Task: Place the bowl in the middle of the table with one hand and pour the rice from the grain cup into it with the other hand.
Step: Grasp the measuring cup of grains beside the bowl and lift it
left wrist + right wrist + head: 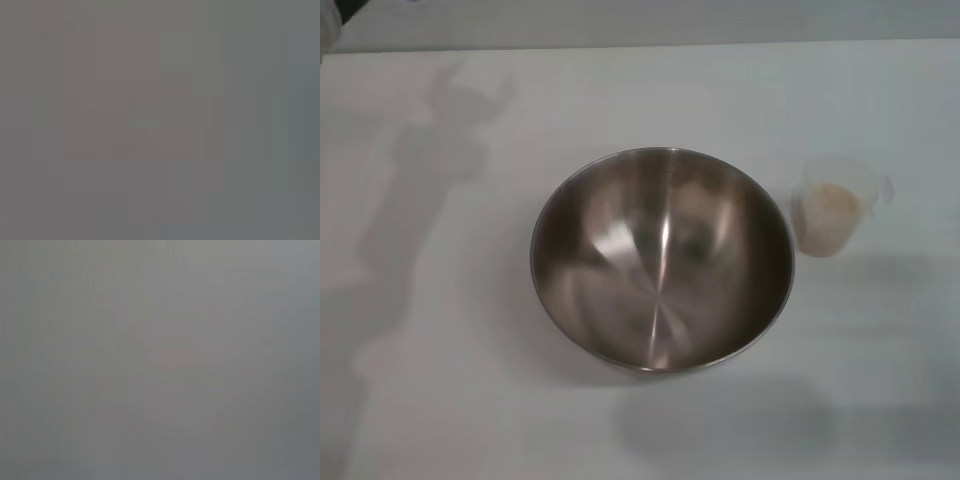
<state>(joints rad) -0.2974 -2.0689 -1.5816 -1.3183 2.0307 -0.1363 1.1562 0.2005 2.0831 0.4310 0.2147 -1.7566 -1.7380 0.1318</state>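
Note:
The grain cup's handle (887, 190), on the side of the grain cup away from the stainless-steel bowl, is the next thing my right gripper will go to and close on.
The stainless-steel bowl (662, 258) stands upright and empty near the middle of the white table (440, 400) in the head view. The clear grain cup (835, 206) stands upright just to the bowl's right, apart from it, with pale rice (835, 200) inside. Only part of the left gripper shows in the head view, in the top left corner. Both wrist views show only a plain grey blur with nothing to make out.
Arm shadows fall on the table at the left (430, 200) and along the front right (740, 420). The table's far edge (640, 45) runs across the top of the head view.

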